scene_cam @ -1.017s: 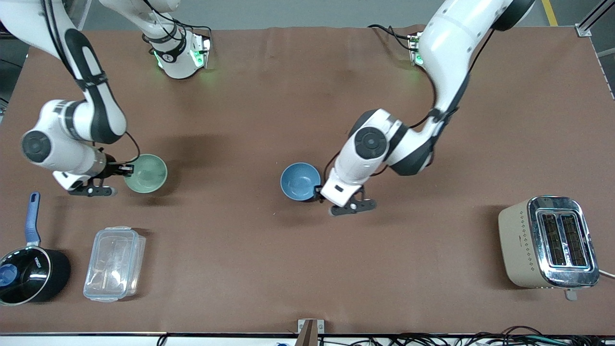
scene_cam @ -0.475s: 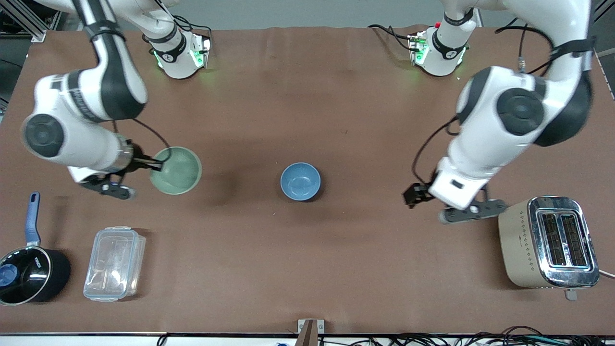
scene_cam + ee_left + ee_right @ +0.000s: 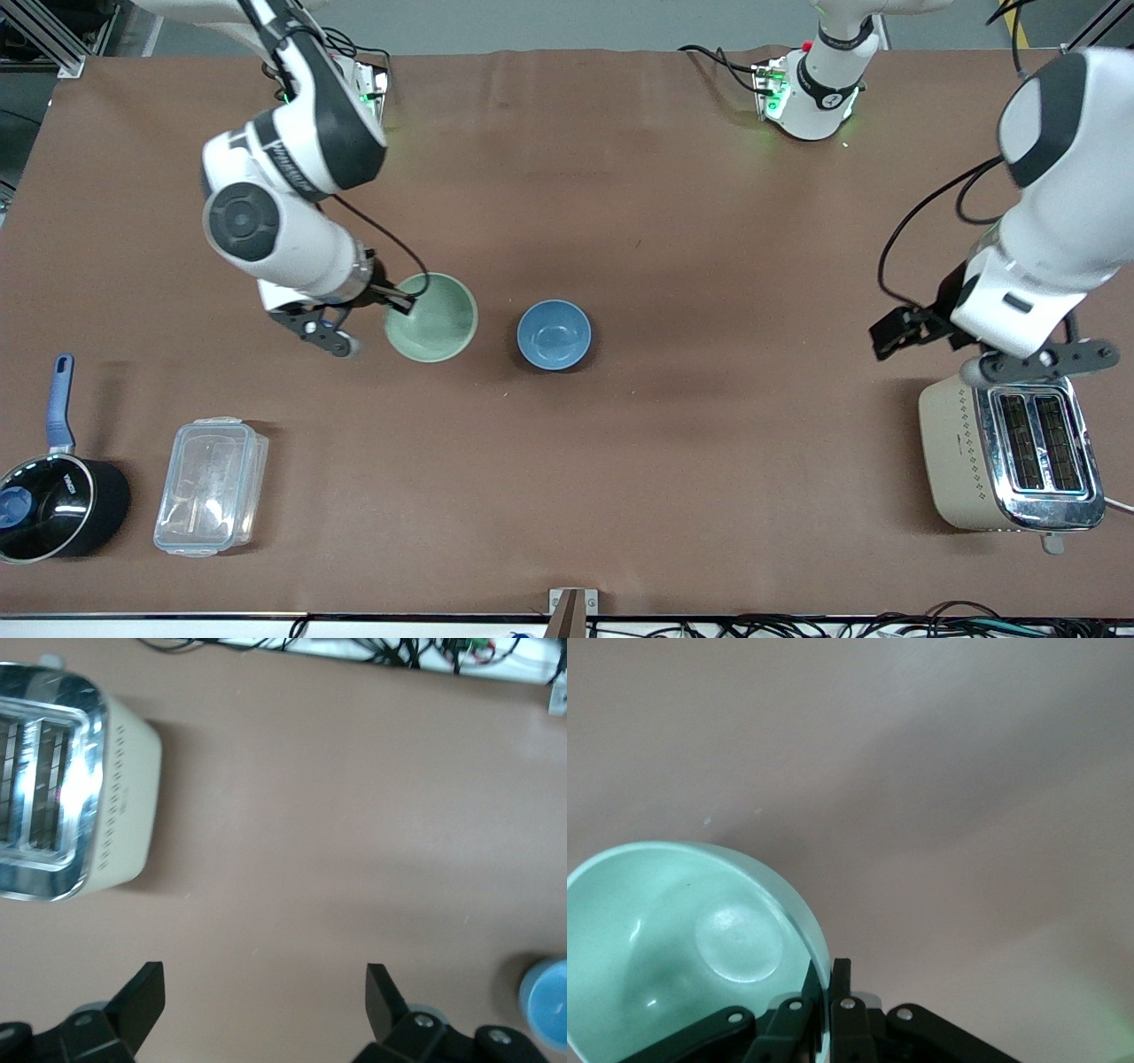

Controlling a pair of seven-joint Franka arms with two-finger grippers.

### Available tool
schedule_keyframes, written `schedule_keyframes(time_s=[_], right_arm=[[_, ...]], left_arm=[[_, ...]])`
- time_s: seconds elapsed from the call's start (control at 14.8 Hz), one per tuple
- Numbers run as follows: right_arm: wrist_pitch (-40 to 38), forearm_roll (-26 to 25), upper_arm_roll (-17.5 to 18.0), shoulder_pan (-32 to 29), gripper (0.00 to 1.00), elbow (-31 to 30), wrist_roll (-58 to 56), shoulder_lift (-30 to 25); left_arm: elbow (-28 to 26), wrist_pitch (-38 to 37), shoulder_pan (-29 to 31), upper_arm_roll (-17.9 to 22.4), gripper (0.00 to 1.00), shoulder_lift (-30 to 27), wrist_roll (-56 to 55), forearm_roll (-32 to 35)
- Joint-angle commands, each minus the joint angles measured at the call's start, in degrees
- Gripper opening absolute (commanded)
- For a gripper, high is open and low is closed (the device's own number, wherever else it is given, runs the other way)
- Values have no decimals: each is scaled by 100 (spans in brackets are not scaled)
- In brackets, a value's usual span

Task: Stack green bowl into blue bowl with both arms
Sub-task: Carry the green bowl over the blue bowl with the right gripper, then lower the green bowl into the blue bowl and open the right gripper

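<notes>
I will release the green bowl with my right gripper inside the empty blue bowl (image 3: 554,333) at the table's middle.
The pale green bowl (image 3: 431,316) hangs in the air, held by its rim in my right gripper (image 3: 400,302), beside the blue bowl (image 3: 554,334) on the right arm's side. In the right wrist view the fingers (image 3: 843,979) pinch the green bowl's (image 3: 682,948) rim, one inside and one outside. The blue bowl stands upright and empty at the table's middle. It also shows at the edge of the left wrist view (image 3: 551,1003). My left gripper (image 3: 890,332) is open and empty, up over the table beside the toaster. Its fingers (image 3: 379,992) stand wide apart.
A beige toaster (image 3: 1010,447) stands toward the left arm's end, also seen in the left wrist view (image 3: 66,788). A clear plastic box (image 3: 211,486) and a black saucepan with a blue handle (image 3: 53,496) sit toward the right arm's end, near the front camera.
My right gripper has carried the green bowl up and across toward the blue bowl. My left gripper has let go of the blue bowl and pulled away toward the toaster.
</notes>
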Motion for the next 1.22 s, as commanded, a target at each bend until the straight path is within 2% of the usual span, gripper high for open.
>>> schedule_keyframes(time_s=[0.0,0.34,0.54,0.75,1.15], right_arm=[[487,6,203,303,0,159,693,415],[1394,-302,194,999,0,150,1765,978],[1737,-311,203,1228,1,54,1899,1163],[2238,-302,203,1430,2,-183,1899,1260],[2353,-319,194,1439,3,-386,1882,1269]], left_arm=[[-195,-593,185,-46,100,-542,488,5],[-1143,-709,185,243,100,-1456,858,-354],[-1750,-665,185,314,100,-1975,1052,-417],[-1786,-718,185,288,100,-2002,1096,-408],[-1707,-692,168,244,100,-1941,1131,-338]])
